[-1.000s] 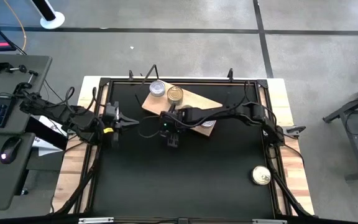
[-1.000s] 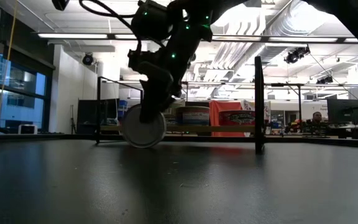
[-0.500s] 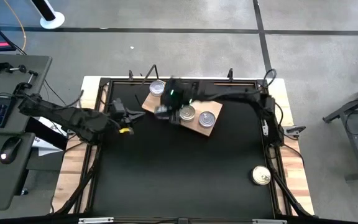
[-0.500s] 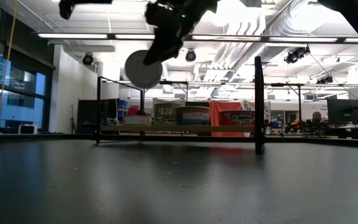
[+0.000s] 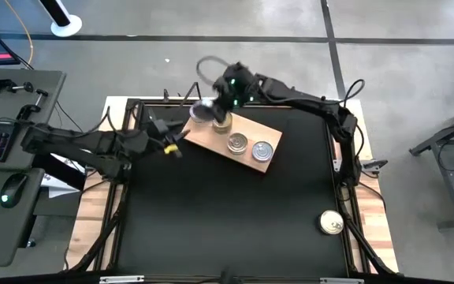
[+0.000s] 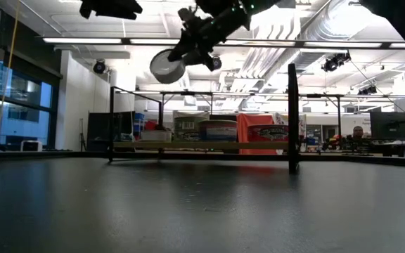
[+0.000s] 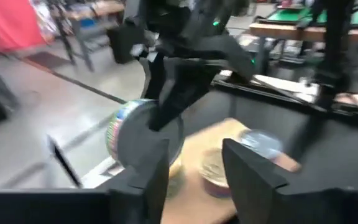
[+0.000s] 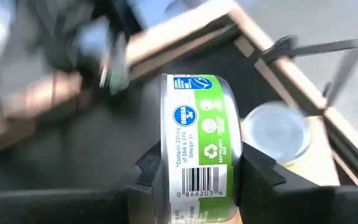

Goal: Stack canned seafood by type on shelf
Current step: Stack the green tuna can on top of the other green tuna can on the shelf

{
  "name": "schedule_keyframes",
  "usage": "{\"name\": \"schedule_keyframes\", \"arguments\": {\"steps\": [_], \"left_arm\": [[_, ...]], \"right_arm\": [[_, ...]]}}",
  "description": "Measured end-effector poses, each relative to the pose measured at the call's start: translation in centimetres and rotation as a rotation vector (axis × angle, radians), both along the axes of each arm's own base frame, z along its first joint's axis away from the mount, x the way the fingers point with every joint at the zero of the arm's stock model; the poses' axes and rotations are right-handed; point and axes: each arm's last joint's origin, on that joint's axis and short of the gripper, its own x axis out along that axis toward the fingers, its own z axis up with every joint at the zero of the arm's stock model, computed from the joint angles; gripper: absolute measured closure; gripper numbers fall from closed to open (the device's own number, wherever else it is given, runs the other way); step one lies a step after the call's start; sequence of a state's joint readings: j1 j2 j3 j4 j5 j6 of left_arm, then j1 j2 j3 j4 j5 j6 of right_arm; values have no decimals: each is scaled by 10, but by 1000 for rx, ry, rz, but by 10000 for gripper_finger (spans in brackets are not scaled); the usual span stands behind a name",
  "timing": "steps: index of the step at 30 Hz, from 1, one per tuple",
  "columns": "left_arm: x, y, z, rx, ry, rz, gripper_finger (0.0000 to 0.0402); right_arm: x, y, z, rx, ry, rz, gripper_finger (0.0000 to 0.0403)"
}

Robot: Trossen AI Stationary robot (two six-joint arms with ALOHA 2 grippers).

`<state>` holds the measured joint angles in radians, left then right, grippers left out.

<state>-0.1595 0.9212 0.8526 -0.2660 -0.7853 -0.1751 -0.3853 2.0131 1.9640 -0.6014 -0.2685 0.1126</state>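
Note:
Next, my right gripper sets the silver can with the green label down on the silver-topped can (image 5: 199, 109) (image 8: 276, 130) below it.
My right gripper (image 5: 211, 106) is shut on a silver can with a green label (image 8: 197, 143), high above the far left end of the wooden shelf (image 5: 211, 140). In the low view the can (image 6: 166, 67) hangs tilted, well above the table. Two gold-topped cans (image 5: 237, 143) and a silver-topped one (image 5: 262, 150) stand on the shelf. Another silver-topped can (image 8: 275, 134) stands below the held one. My left gripper (image 7: 194, 171) is open with nothing between its fingers, just left of the shelf (image 5: 172, 144), pointing at the held can (image 7: 135, 134). My right gripper pinches the can between its two fingers (image 8: 148, 171), one on each flat end (image 8: 165, 155), so the labelled side wall faces the wrist camera. The fingers slant down from the table's right. The can is lifted clear, turned on its edge and tilted.
One more can (image 5: 331, 223) lies alone on the black table near its right front corner. A black frame with upright posts (image 6: 292, 116) borders the table. A desk with a keyboard and mouse (image 5: 6, 189) stands left of the table.
My right gripper has taken hold of the can that stood on its edge on the table by the shelf's near side. It has lifted the can clear and carried it up and toward the far left end of the shelf. My left gripper has moved right, toward the shelf.

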Motion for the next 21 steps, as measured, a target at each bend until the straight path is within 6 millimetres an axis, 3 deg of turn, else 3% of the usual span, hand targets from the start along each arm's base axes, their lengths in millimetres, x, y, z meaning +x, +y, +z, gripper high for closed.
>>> {"name": "schedule_keyframes", "arguments": {"steps": [4,10,13,21], "left_arm": [[-2,13,9,85,41,27,235],[-5,21,13,130,74,1,229],[-6,21,14,134,73,-2,229],[-12,21,18,123,39,-11,229]], "right_arm": [[-5,-41,2,159,-124,-255,290],[-4,-91,-42,429,-131,-465,290],[6,-97,-62,521,-136,-476,290],[24,-97,-88,646,-169,-507,290]]}}
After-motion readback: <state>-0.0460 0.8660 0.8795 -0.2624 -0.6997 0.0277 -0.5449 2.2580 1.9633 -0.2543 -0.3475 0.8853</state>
